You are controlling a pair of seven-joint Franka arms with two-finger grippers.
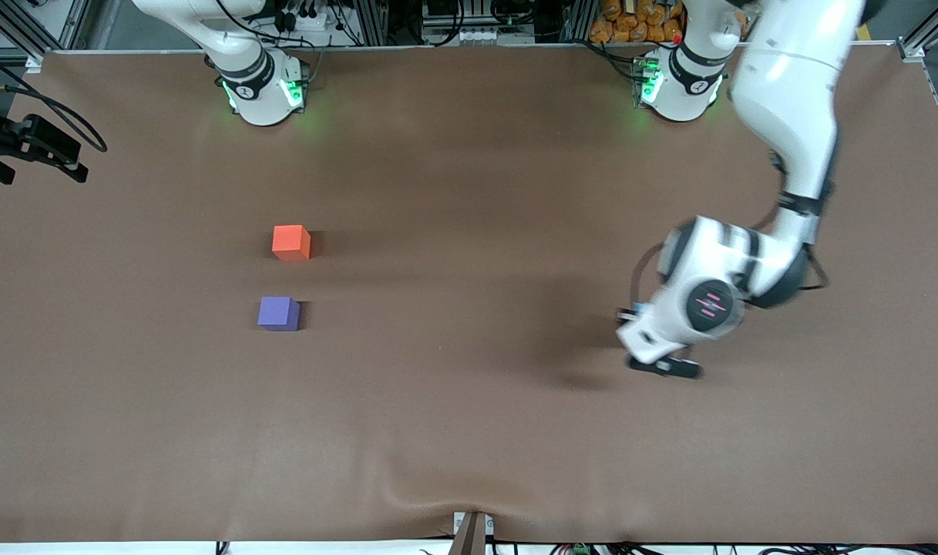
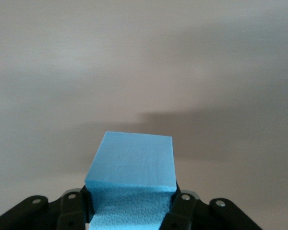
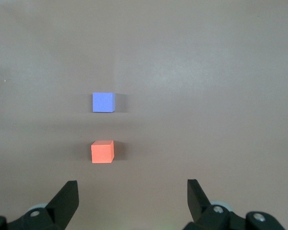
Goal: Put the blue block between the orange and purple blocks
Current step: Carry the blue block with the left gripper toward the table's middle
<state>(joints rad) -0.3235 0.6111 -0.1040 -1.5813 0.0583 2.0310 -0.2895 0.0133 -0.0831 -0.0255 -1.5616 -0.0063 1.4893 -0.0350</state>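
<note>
The open brown table (image 1: 452, 260) has space between the orange block and my left gripper. I need to set the blue block, now held low over the table, down there.
The orange block (image 1: 291, 242) and the purple block (image 1: 278, 314) sit on the brown table toward the right arm's end, a small gap apart, the purple one nearer the front camera. My left gripper (image 1: 663, 366) hangs low over the table toward the left arm's end. In the left wrist view it (image 2: 132, 197) is shut on the blue block (image 2: 132, 160), which is hidden in the front view. My right gripper (image 3: 132, 186) is open and empty, high over the orange block (image 3: 102, 151) and purple block (image 3: 103, 102); it is at the left edge of the front view.
The brown cloth (image 1: 469, 432) has a wrinkle at its front edge (image 1: 438, 493). Both arm bases stand along the back edge.
</note>
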